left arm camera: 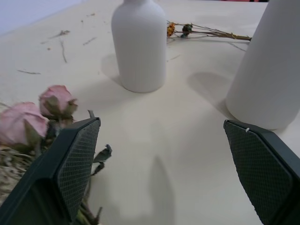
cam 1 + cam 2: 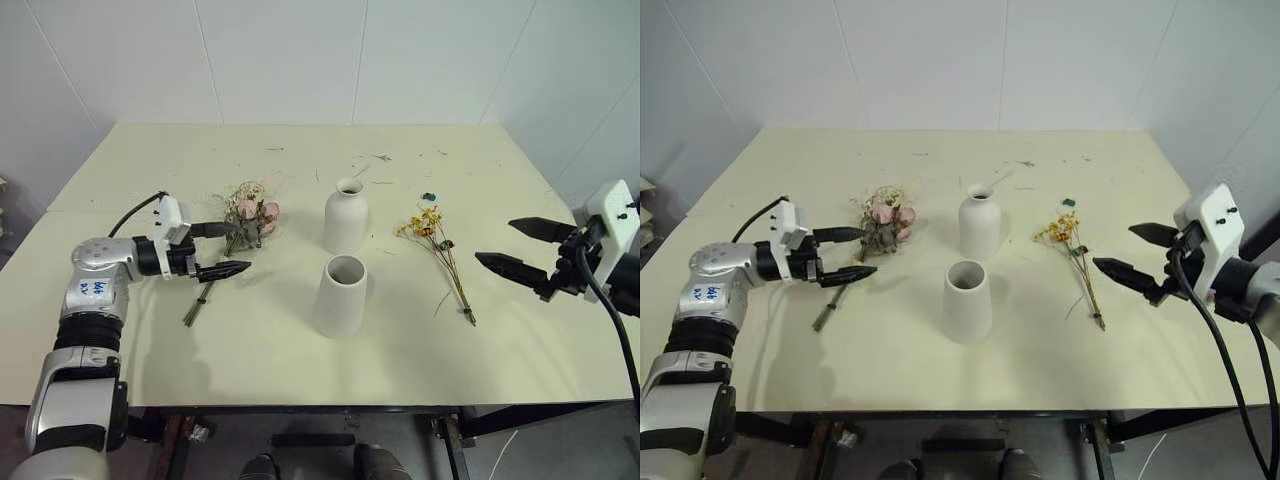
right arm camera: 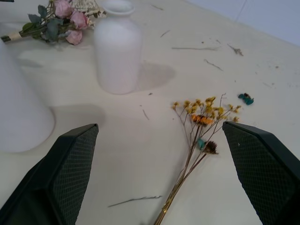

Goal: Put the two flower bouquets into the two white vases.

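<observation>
The yellow flower bouquet's stems (image 2: pixel 458 287) (image 3: pixel 175 188) are the next place for my right gripper to go and close, just above the gold tie and below the flowers.
Two white vases stand mid-table: a rounded bottle vase (image 2: pixel 345 216) behind, a tapered cone vase (image 2: pixel 340 297) in front. The pink rose bouquet (image 2: pixel 251 218) lies flat to their left, its stems (image 2: pixel 204 292) running toward the table's front. Over those stems my left gripper (image 2: pixel 232 249) hovers open, pointing right, with nothing held. The sparse yellow flower bouquet (image 2: pixel 436 245) lies flat right of the vases. My right gripper (image 2: pixel 517 247) is open and empty, right of that bunch, pointing left at it. Its wrist view shows the yellow flowers (image 3: pixel 202 117) between its fingers (image 3: pixel 65 168).
The cream table (image 2: pixel 300 360) carries scattered bits of stem and a small teal scrap (image 2: pixel 428 197) behind the yellow bunch. White walls close in the back and both sides. Bare table lies in front of the vases.
</observation>
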